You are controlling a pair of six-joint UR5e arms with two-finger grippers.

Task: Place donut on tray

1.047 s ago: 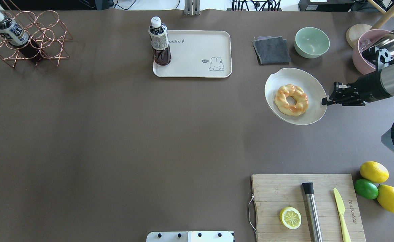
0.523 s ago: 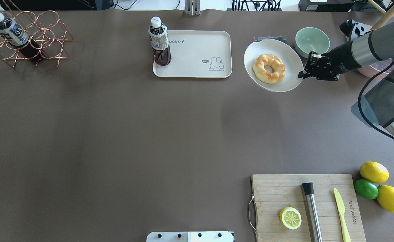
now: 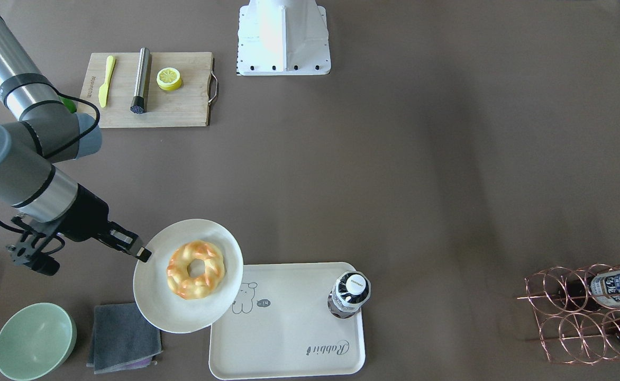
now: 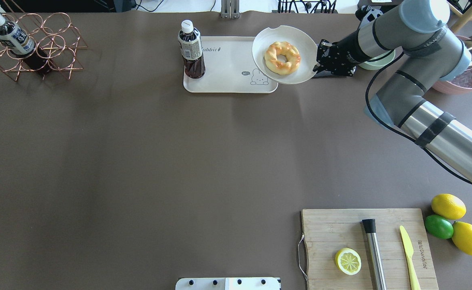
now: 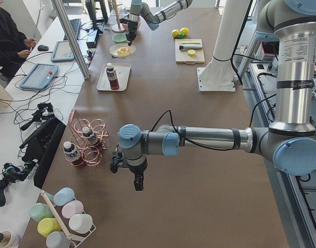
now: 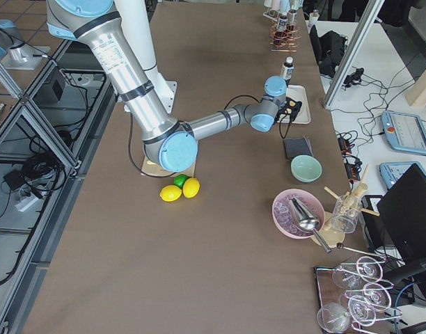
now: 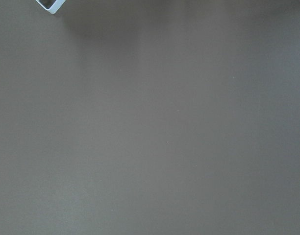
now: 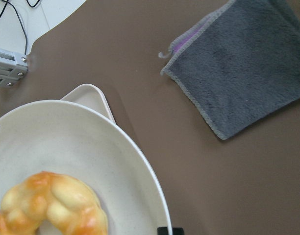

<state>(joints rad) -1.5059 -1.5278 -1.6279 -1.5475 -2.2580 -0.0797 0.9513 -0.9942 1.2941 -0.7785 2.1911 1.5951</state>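
Note:
The off-white plate will go down from my right gripper onto the cream tray [image 3: 267, 317], on top of the bear drawing. The plate is now in the air, still mostly beside the tray.
The donut [image 4: 282, 57], a golden twisted ring with orange-brown patches, lies on a round off-white plate [image 4: 260, 40]. My right gripper [image 4: 316, 67] is shut on the plate's right rim and holds it in the air, mostly beside the right end of the cream tray [image 4: 228, 76]. The front-facing view shows the donut [image 3: 195, 270], the plate [image 3: 183, 315], the tray [image 3: 289, 328] and the right gripper [image 3: 142, 254]. The right wrist view shows the donut [image 8: 52, 208], the plate [image 8: 66, 142] and a tray corner [image 8: 91, 95]. My left gripper [image 5: 137, 183] shows only in the exterior left view; I cannot tell its state.
A dark drink bottle [image 4: 191, 48] stands on the tray's left end. A grey cloth [image 3: 124, 336] and a green bowl [image 3: 35, 341] lie to the tray's right. A cutting board [image 4: 340, 229] with a lemon half [image 4: 348, 261] sits at the near right. A copper wire rack [image 4: 30, 46] stands far left.
My right arm has carried the plate with the donut away from the robot and to the left, from the table's right side to the tray's right end, with most of the plate still beside the tray.

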